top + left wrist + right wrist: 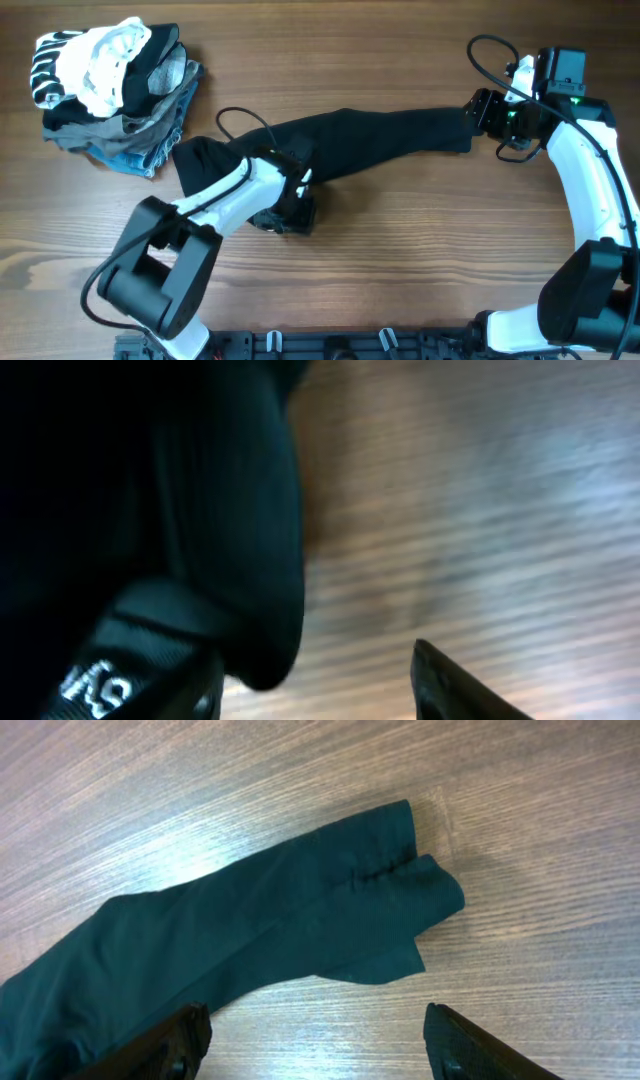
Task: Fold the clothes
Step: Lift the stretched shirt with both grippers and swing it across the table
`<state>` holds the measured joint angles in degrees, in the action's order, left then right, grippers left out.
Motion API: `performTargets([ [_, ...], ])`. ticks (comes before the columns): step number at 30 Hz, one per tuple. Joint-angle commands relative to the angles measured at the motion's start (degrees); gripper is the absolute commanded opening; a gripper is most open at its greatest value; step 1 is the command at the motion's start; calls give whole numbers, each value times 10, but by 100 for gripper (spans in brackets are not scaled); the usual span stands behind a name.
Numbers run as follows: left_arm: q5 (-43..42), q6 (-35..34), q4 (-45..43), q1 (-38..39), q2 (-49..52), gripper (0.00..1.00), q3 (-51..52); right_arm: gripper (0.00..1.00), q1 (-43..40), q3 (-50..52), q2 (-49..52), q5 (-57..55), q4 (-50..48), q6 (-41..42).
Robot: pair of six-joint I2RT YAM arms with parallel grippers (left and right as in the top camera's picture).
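The black garment is bunched up in a narrow pile, so my right gripper needs to take the garment's overlapping end [425,897] and help spread it out wide before folding.
The clothes [370,135], one long black garment, lie stretched across the middle of the table from left to right. My left gripper [290,212] sits at the garment's front edge near its left end. In the left wrist view the black fabric [180,510] hangs over the left finger, a band with white lettering [90,682] low beside it, and the jaws stand open with bare wood between them. My right gripper [482,110] is at the garment's right end. Its jaws are open over bare wood, just short of the two narrow cloth ends [390,880].
A pile of white-striped, grey and blue denim garments [110,90] sits at the back left corner. Wooden table [420,250] surrounds the black garment, with bare wood along the front. The arm bases stand at the front edge.
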<state>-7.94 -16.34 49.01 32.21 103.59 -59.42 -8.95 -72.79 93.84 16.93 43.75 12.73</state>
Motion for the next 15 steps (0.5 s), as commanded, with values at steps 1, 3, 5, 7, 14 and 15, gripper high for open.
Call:
performTargets([
  [1,3,9,-9,2,24,28,10,74,-1,-3,3,9,0,-7],
  [3,7,10,-1,2,22,4,9,74,-2,-3,3,9,-15,-6],
  [5,38,9,29,-3,10,4,7,74,-1,-3,3,10,-38,-6],
  [7,40,4,105,-24,-23,4,-19,75,-1,-3,3,11,-59,-8],
  [14,89,-18,297,-161,-275,4,-84,60,24,11,61,41,-89,-96],
  [15,89,-17,296,-190,-315,4,-84,40,26,11,90,38,-84,-80],
])
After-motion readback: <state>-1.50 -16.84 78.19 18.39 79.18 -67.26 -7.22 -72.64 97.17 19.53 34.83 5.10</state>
